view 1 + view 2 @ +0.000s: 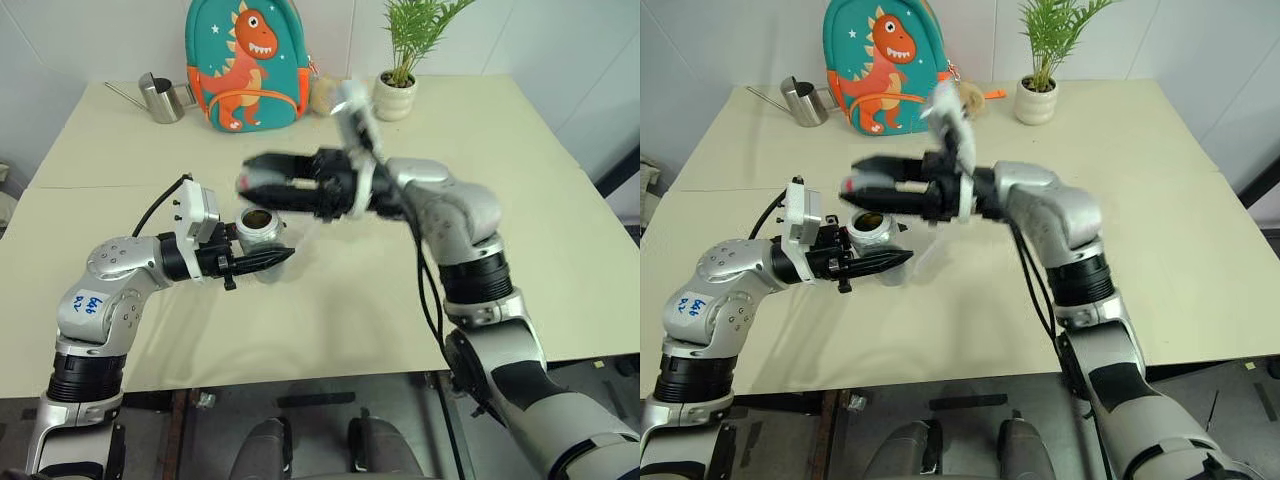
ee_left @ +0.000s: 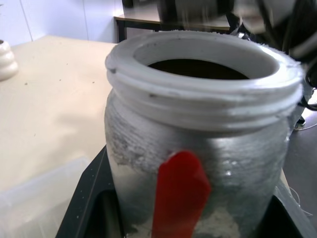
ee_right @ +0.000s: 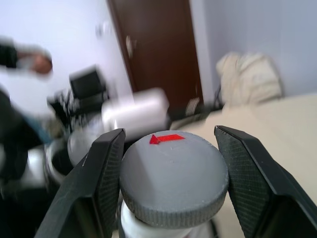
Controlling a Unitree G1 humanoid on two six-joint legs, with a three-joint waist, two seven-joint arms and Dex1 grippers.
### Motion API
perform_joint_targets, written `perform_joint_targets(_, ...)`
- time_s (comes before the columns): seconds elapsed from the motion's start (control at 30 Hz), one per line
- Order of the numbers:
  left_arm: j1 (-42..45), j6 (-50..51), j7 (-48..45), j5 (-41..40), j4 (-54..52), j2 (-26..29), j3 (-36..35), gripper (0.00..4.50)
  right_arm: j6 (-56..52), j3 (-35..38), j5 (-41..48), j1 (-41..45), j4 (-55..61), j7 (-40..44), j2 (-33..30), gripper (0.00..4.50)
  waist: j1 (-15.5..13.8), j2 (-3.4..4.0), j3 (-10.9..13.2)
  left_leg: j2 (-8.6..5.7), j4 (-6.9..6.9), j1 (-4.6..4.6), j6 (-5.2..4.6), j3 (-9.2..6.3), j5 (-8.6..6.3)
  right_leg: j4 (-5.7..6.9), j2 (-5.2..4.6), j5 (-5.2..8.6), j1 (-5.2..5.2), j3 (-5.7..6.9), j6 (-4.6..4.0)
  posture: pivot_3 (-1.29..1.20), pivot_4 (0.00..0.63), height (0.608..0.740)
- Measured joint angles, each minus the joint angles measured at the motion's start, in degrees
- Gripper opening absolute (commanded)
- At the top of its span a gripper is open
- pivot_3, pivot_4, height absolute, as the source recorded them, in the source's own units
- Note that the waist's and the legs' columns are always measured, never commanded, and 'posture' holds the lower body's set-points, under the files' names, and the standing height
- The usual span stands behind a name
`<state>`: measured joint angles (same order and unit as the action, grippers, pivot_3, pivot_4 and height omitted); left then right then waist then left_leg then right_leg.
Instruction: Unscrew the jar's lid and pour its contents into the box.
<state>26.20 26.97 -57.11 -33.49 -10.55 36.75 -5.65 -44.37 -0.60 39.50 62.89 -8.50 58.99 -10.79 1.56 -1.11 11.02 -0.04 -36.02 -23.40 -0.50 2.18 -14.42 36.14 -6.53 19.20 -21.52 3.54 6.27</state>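
Note:
Next, my right gripper sets the jar's lid down and lets go of it on the bare table (image 1: 391, 236), well in front of the potted plant.
My left gripper (image 1: 272, 248) is shut on the jar (image 1: 258, 232) and holds it upright a little above the table. The jar's mouth is open, and its dark contents (image 2: 198, 69) show inside. A red stripe (image 2: 179, 193) runs down the jar's side. Just above the jar, my right gripper (image 1: 250, 183) points left and is shut on the lid (image 3: 173, 173), a grey round cap with a red mark on top. The lid is off the jar. The box (image 2: 29, 198), clear plastic, lies on the table beside the jar.
A steel watering can (image 1: 160, 98), a dinosaur backpack (image 1: 245, 65) and a potted plant (image 1: 398, 90) stand along the far side of the table (image 1: 330, 320). A blurred person (image 3: 20, 59) shows beyond the table in the right wrist view.

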Motion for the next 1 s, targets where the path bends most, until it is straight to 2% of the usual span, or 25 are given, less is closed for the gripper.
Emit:
perform_joint_targets(0.17,-1.37,0.09,0.03,-0.08,-0.63,0.15,-0.21,1.90,-0.10,3.61,1.66,-1.34,-0.52,-1.24,-3.48,2.55,-0.01,0.00,0.00,-0.02,0.02,0.00,-0.04,0.02,-0.02,-0.04,-0.02,0.00,0.02,-0.02,0.00,0.00,0.150,0.740)
perform_joint_targets(0.33,-2.51,0.53,0.45,-0.57,-0.80,0.24,-1.84,1.90,13.21,3.87,-7.29,-6.62,-8.94,-2.86,-6.79,2.55,0.02,-0.01,-0.01,-0.04,0.01,0.00,-0.07,0.08,-0.04,-0.05,-0.01,0.00,0.01,-0.04,0.00,0.00,0.150,0.740)
perform_joint_targets(0.5,-2.42,0.61,1.23,-1.98,0.79,0.47,-5.60,1.90,39.79,2.87,-21.75,-10.96,-31.00,-7.32,-9.86,2.55,0.11,-0.03,-0.01,-0.04,0.01,0.02,-0.06,0.13,-0.03,-0.07,0.03,0.00,0.01,-0.06,0.01,0.00,0.150,0.740)
perform_joint_targets(0.57,-2.10,0.59,1.30,-2.03,2.91,1.68,-7.36,1.90,46.14,3.32,-24.03,-13.19,-37.46,-8.74,-9.18,2.55,0.13,-0.02,0.01,-0.02,0.03,0.01,-0.04,0.13,-0.02,-0.08,0.06,0.00,0.01,-0.04,0.01,0.00,0.150,0.740)
perform_joint_targets(0.8,-0.50,0.70,0.88,-2.20,3.50,2.43,-7.76,1.90,54.77,5.46,-25.43,-13.55,-46.35,-9.83,-8.50,2.55,0.30,-0.01,0.01,0.03,-0.04,0.08,0.00,0.12,0.01,-0.07,0.09,-0.01,0.11,-0.05,0.02,0.00,0.150,0.740)
perform_joint_targets(1.0,0.16,1.14,0.48,-2.19,3.79,2.68,-7.14,1.90,53.27,8.23,-24.48,-14.34,-48.60,-9.53,-8.38,4.45,0.12,-0.01,0.01,0.03,-0.08,0.09,0.02,0.11,0.02,-0.04,0.08,-0.01,0.14,-0.06,0.02,0.00,0.150,0.740)
